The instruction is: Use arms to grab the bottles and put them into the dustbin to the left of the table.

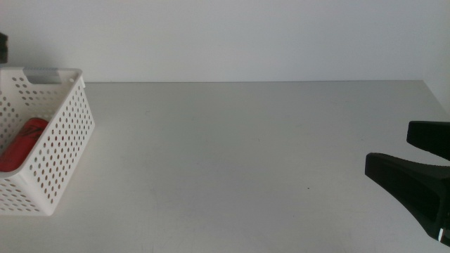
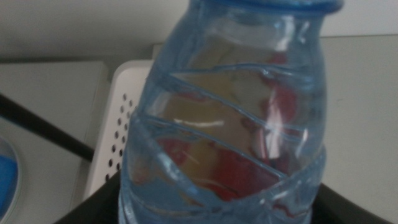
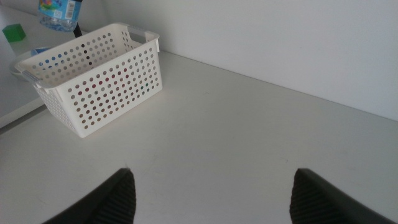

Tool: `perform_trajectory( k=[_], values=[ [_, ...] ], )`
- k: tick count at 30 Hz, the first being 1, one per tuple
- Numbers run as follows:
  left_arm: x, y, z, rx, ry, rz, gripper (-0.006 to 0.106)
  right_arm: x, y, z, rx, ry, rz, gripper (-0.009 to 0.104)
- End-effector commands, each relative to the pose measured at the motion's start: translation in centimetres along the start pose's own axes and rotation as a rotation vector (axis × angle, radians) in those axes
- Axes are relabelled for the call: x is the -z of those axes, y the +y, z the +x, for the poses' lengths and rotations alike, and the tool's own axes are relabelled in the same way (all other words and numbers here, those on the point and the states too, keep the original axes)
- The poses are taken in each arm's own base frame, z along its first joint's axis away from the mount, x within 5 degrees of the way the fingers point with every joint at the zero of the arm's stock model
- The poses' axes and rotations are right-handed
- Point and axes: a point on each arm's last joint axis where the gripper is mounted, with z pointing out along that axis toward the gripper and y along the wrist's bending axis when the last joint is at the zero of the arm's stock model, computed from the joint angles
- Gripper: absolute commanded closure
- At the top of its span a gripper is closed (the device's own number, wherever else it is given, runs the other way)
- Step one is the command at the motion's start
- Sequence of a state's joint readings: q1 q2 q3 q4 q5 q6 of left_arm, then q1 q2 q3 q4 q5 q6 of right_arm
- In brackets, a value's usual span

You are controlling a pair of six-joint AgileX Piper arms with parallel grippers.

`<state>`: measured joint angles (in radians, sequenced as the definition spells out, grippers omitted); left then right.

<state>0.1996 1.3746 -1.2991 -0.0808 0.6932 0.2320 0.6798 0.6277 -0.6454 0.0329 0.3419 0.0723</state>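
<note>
The clear water bottle will leave my left gripper against the red soda can inside the white dustbin [image 1: 24, 139], where I will let go of it.
A clear water bottle [image 2: 224, 124] with a blue cap fills the left wrist view, and my left gripper [image 2: 221, 214] is shut on it, dark jaws on either side of its middle. In the right wrist view this bottle [image 3: 59, 14] hangs above the white perforated basket [image 3: 93, 87]. The basket [image 1: 67, 140] stands at the table's left edge with a red soda can [image 1: 21, 144] lying inside. Red and yellowish shapes show blurred through the bottle. My right gripper [image 1: 388, 147] waits open and empty at the right side of the table [image 1: 232, 154]; its jaws [image 3: 211, 193] stand wide apart.
A white wall runs behind the table's far edge. A small green object [image 3: 12, 31] and a blue item lie beyond the basket, off the table. A dark cable [image 2: 43, 127] crosses the surface beside the basket.
</note>
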Motion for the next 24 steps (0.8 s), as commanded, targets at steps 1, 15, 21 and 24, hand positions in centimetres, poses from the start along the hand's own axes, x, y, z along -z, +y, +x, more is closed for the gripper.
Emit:
perform_trajectory(
  k=[1, 15, 21, 24],
  values=[
    [0.9, 1.9, -1.5, 0.045, -0.112, -0.037, 0.098, 0.3, 0.1, -1.4, 0.021, -0.095, 0.0, 0.032],
    [-10.6, 3.2, 2.8, 0.07, 0.197, 0.005, 0.099, 0.3, 0.1, -1.4, 0.021, -0.095, 0.0, 0.032],
    [-12.3, 3.1, 3.8, 0.074, 0.245, 0.02, 0.099, 0.3, 0.1, -1.4, 0.021, -0.095, 0.0, 0.032],
    [-12.9, 3.0, 4.2, 0.075, 0.271, 0.028, 0.095, 0.3, 0.1, -1.4, 0.021, -0.095, 0.0, 0.032]
  ],
)
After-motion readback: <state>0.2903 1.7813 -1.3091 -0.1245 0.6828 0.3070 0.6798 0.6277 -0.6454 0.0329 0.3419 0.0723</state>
